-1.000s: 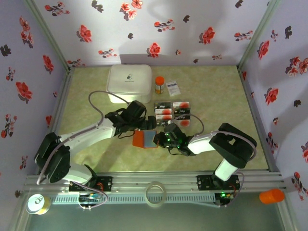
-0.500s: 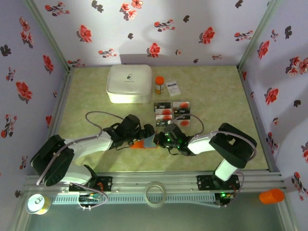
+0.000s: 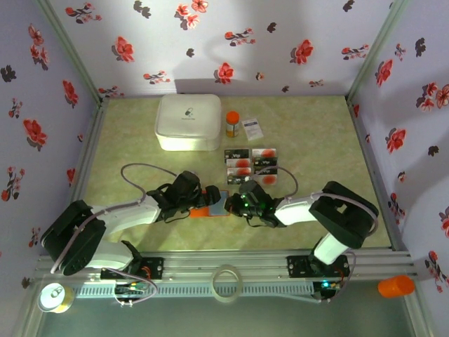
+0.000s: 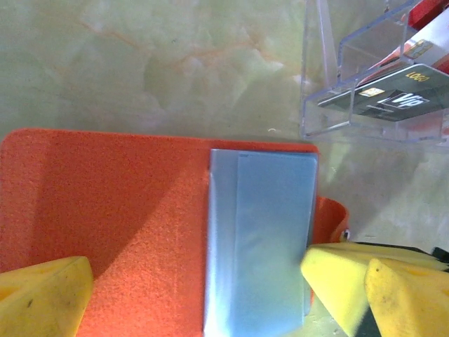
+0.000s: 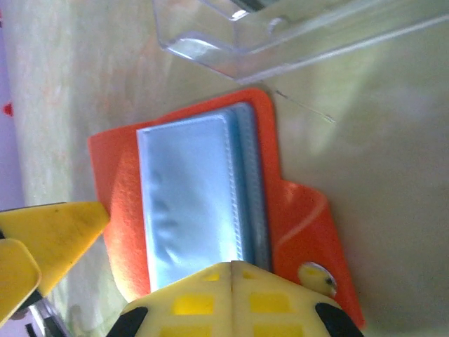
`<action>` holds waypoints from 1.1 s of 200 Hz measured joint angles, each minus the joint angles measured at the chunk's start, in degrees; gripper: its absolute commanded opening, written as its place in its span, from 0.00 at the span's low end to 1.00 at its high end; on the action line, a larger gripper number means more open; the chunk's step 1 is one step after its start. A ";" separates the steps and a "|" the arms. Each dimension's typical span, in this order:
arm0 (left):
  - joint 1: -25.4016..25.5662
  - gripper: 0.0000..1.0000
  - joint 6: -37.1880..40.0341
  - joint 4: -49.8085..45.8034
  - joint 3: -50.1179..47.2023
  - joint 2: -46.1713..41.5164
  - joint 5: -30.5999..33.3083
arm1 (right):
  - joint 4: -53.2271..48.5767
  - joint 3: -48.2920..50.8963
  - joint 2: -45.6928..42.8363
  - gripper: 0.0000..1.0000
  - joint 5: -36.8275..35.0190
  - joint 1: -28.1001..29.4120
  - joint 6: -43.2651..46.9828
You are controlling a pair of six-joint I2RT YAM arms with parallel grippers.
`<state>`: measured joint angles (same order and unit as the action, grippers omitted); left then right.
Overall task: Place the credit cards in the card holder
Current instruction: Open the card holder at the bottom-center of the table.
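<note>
The right gripper's shut fingers cover the blue sleeves, so the robot's right gripper needs to open, move away and take the orange strap (image 5: 303, 235) at the edge of the card holder.
The card holder (image 4: 126, 232) lies open on the table, orange-red outside with light blue sleeves (image 4: 263, 239). My left gripper (image 4: 203, 295) is open and low over it, one yellow finger (image 4: 42, 295) on the orange flap and the other past the holder's right edge. In the right wrist view, my right gripper (image 5: 231, 270) is shut, its joined tips resting on the blue sleeves (image 5: 189, 196) of the card holder (image 5: 295, 210). Seen from above, both grippers meet over the holder (image 3: 203, 210). Several credit cards (image 3: 251, 163) sit in a clear rack (image 4: 365, 84) just behind; a dark credit card (image 4: 393, 98) shows there.
A big white rounded box (image 3: 186, 121) stands at the back left, with an orange-capped bottle (image 3: 232, 124) and a small paper slip (image 3: 252, 128) beside it. The clear rack's edge (image 5: 280, 42) is close behind the holder. Floral walls enclose the table on three sides.
My left arm has swung down and toward the near edge, bringing its open gripper low over the card holder, which it now partly covers. The right gripper has stayed put.
</note>
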<state>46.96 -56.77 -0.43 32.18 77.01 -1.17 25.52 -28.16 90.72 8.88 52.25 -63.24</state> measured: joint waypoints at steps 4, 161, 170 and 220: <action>0.00 1.00 0.26 -0.15 0.00 0.00 0.13 | -1.44 -0.24 -0.55 0.00 -0.09 0.00 0.15; 0.00 1.00 6.43 -5.35 0.98 0.07 2.67 | -37.42 -15.89 -6.88 0.51 -10.10 -0.17 15.54; 0.00 1.00 6.51 -5.55 1.09 0.17 2.67 | -37.90 -16.48 -6.21 0.53 -10.21 -0.17 16.13; 0.02 1.00 6.84 -6.16 1.25 0.55 2.69 | -39.12 -18.78 -4.24 0.56 -10.38 0.15 18.32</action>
<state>46.98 -49.93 -6.59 33.43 77.56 1.52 -13.61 -46.94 86.48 -1.50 52.40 -44.93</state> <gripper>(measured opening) 0.997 0.564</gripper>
